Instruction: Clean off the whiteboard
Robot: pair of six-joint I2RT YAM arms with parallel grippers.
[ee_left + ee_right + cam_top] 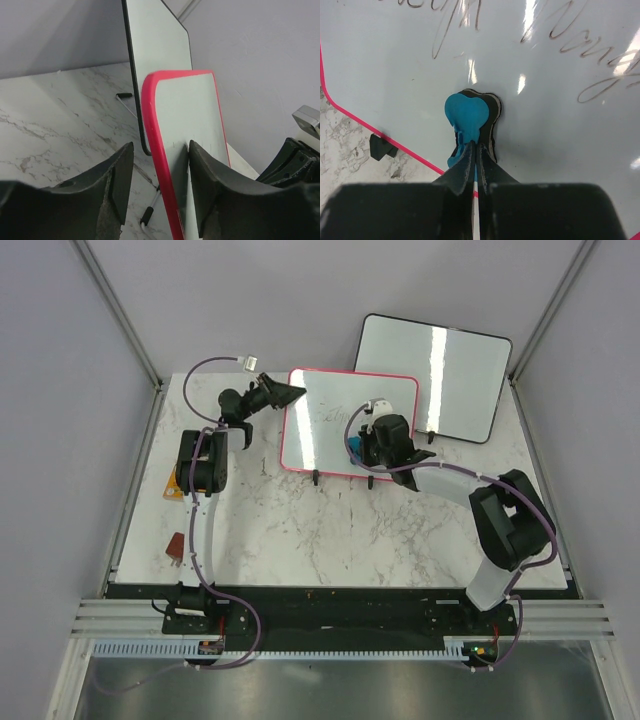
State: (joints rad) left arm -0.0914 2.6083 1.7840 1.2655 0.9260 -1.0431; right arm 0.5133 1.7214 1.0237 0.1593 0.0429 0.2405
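Note:
The blue eraser slants against the robot's shut right fingers, so the right gripper needs to open and grip squarely around the eraser's narrow middle (pixel 468 135) before it wipes the writing.
The whiteboard (pixel 340 430), white with a pink frame, stands tilted at the back middle of the table, and faint handwriting (pixel 335 412) shows near its top. My left gripper (pixel 290 392) straddles the board's upper left edge (pixel 192 115). Its jaws stand open: one finger (pixel 205 175) touches the white face, the other (pixel 117 180) is apart from the frame. My right gripper (pixel 475 145) is shut at a blue eraser (pixel 467 112), not around it, and the eraser sits on the board's face (pixel 555 140) below the writing (pixel 455 30). In the top view that gripper (pixel 372 443) is over the board's lower right.
A black-framed whiteboard (pixel 432 375) leans behind and to the right, close to the pink one (pixel 155 40). Small black feet (pixel 381 146) prop the pink board. An orange flat piece (pixel 170 487) and a red object (pixel 177 545) lie by the table's left edge.

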